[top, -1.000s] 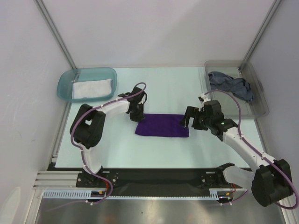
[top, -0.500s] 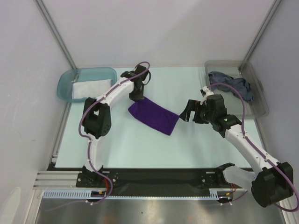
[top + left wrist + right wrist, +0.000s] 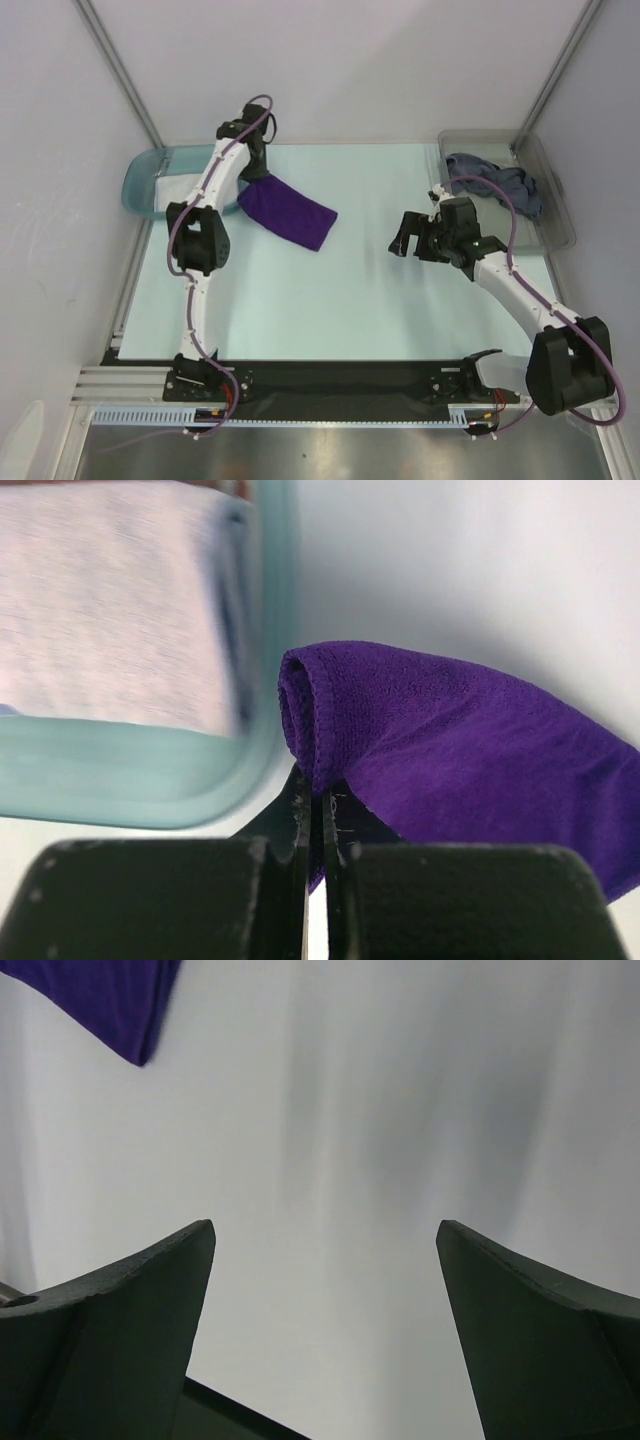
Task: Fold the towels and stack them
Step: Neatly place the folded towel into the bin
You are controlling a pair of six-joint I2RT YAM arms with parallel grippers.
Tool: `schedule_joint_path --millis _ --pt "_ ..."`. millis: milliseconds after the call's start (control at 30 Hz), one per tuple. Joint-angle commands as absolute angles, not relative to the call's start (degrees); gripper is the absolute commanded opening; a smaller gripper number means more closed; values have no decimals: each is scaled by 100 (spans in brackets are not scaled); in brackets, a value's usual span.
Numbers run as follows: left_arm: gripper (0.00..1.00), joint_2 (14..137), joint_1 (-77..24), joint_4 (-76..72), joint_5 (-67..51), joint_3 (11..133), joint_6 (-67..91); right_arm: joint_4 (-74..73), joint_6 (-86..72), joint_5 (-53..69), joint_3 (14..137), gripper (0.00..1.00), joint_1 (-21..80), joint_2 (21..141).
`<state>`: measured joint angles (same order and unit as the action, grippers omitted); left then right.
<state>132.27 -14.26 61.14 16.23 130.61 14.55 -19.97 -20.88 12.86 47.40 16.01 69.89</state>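
Note:
The purple towel, now lifted beside the tray's rim, will go down from my left gripper onto the folded white towel in the teal tray (image 3: 203, 188) (image 3: 20, 600), where I will leave it.
A folded deep purple towel (image 3: 290, 212) hangs lifted from my left gripper (image 3: 252, 178), which is shut on its folded edge (image 3: 318, 730) right beside the teal tray's rim (image 3: 262, 680). In that tray (image 3: 140, 172) lies a folded pale white towel (image 3: 192, 190), blurred in the left wrist view (image 3: 110, 600). A crumpled grey-blue towel (image 3: 490, 182) fills the clear bin at the far right. My right gripper (image 3: 412, 240) hovers open over bare table, nothing between its fingers (image 3: 130, 1320); only the purple towel's corner (image 3: 100, 1000) shows in its view.
The clear grey bin (image 3: 560, 215) stands along the right edge. The teal tray sits at the far left corner. White walls with metal posts (image 3: 120, 75) close in the back and sides. Both arm bases sit on the black rail (image 3: 330, 380) at the near edge.
My left arm has carried the purple towel up off the table centre and leftward to the teal tray's edge. My right gripper has drawn slightly back and stayed open.

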Motion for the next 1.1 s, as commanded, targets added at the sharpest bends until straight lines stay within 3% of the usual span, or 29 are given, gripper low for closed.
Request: schedule_joint_path --millis 0,1067 --pt "0 13228 -1064 6126 1775 13579 1187 -1723 -1986 1318 5001 100 1556 7162" --pt "0 13113 975 4746 1960 13307 545 -1802 -1881 1002 5352 100 1556 7524"
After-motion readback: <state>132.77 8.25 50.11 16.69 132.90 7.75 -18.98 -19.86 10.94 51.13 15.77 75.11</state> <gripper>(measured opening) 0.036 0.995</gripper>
